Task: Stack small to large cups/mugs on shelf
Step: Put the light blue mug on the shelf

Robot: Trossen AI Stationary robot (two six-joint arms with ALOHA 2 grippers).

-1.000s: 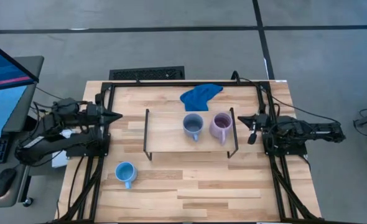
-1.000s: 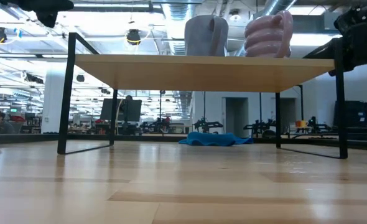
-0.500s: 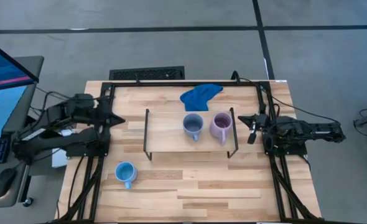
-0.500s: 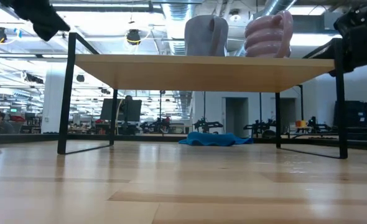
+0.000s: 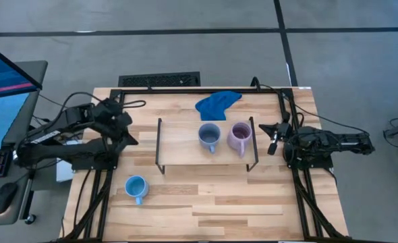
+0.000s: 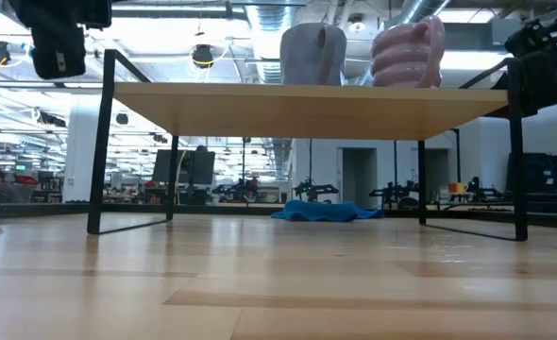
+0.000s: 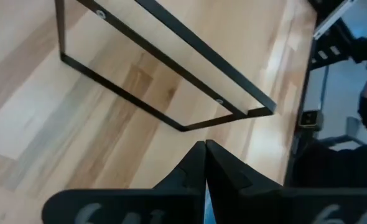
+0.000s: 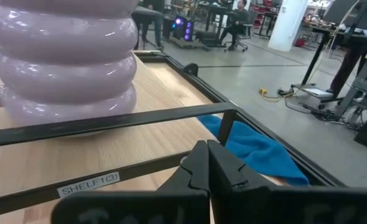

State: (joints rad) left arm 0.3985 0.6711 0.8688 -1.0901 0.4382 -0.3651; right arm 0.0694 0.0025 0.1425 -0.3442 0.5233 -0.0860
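Observation:
My left gripper goes to the sky-blue mug next and closes on the mug's far rim (image 5: 136, 177), on the side opposite its handle.
A low light-wood shelf (image 5: 185, 145) on black wire legs stands mid-table. On its right half a grey-blue mug (image 5: 209, 136) and a lilac mug (image 5: 239, 137) rest on their bases, side by side. A sky-blue mug (image 5: 135, 187) stands upright on the tabletop, near and left of the shelf. My left gripper (image 5: 130, 138) is shut and empty, tipped downward over the table just left of the shelf's left leg frame (image 7: 165, 81). My right gripper (image 5: 264, 127) is shut and empty, nearly level, beside the shelf's right end, close to the lilac mug (image 8: 65, 62).
A bright blue cloth (image 5: 217, 103) lies crumpled at the table's far edge behind the shelf. Black frame rails run along the table's left and right sides (image 5: 300, 196). A monitor and keyboard stand off the table to the left (image 5: 3, 101). Bare wood lies near of the shelf.
My left gripper has tipped from nearly level to pointing down at a slant and has rolled about its own axis, while shifting a little toward the table's near edge beside the shelf's left end. It has stayed shut. The mugs and shelf have not moved.

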